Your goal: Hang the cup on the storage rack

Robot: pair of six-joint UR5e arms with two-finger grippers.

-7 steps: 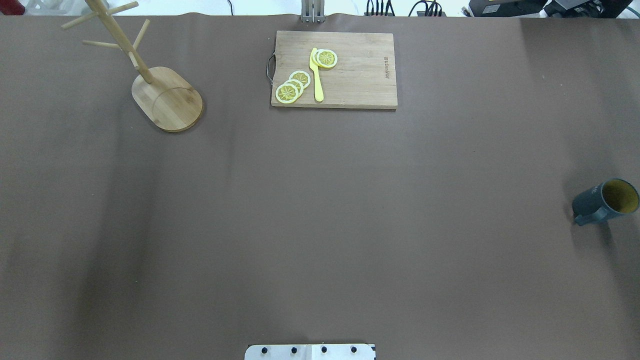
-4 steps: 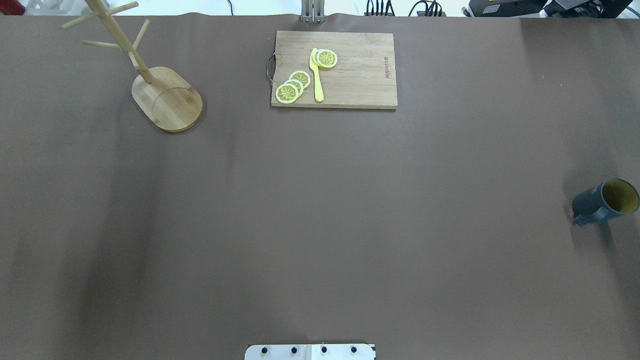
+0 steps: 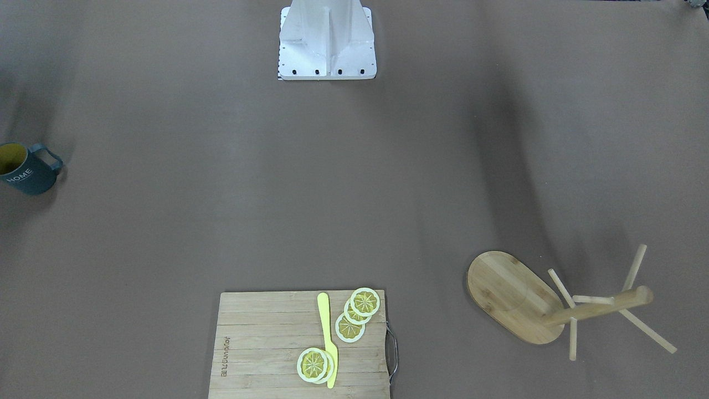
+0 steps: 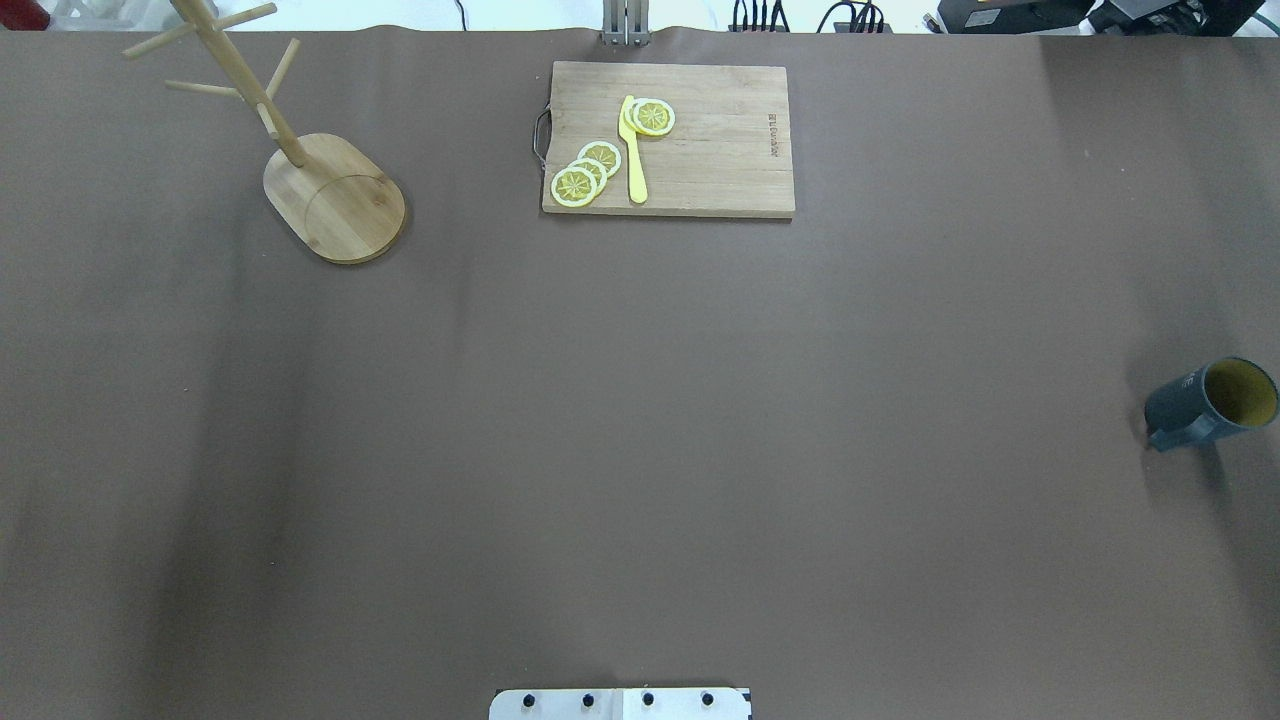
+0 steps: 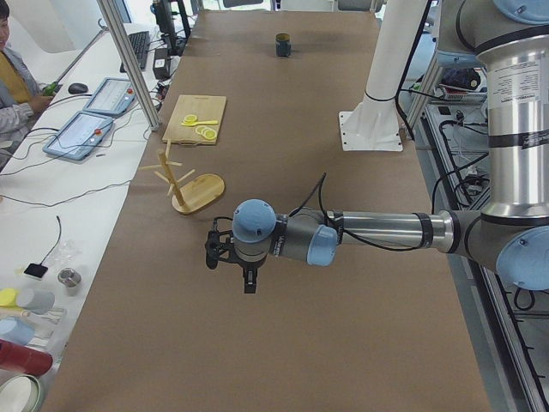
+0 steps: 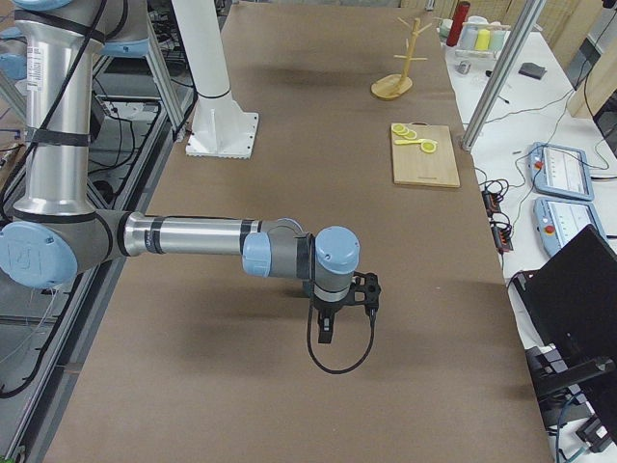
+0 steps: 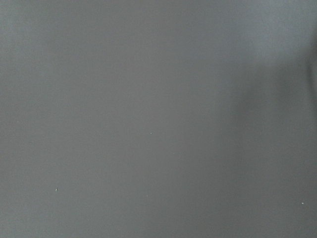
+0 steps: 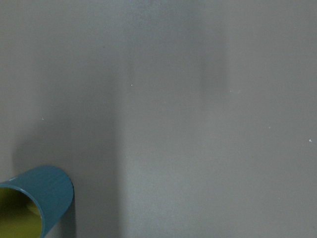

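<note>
My right gripper is going to close on the dark teal cup's rim (image 3: 1, 173) (image 8: 42, 227), on the side opposite the cup's handle, with one finger inside the cup.
The dark teal cup (image 4: 1210, 403) with a yellow inside stands upright at the table's far right edge, handle toward the robot. It also shows in the front view (image 3: 25, 169), the left side view (image 5: 283, 45) and at the bottom left of the right wrist view (image 8: 34, 201). The bamboo storage rack (image 4: 335, 197) stands at the far left, pegs bare; it also shows in the front view (image 3: 512, 296). My left gripper (image 5: 249, 283) hangs over bare table near the rack. My right gripper (image 6: 326, 333) hangs over the table's right end. I cannot tell if either is open.
A wooden cutting board (image 4: 700, 170) with lemon slices and a yellow knife (image 4: 633, 150) lies at the far middle. The robot's white base (image 3: 327, 39) stands at the near edge. Tablets and cables lie on a side bench (image 5: 86, 129).
</note>
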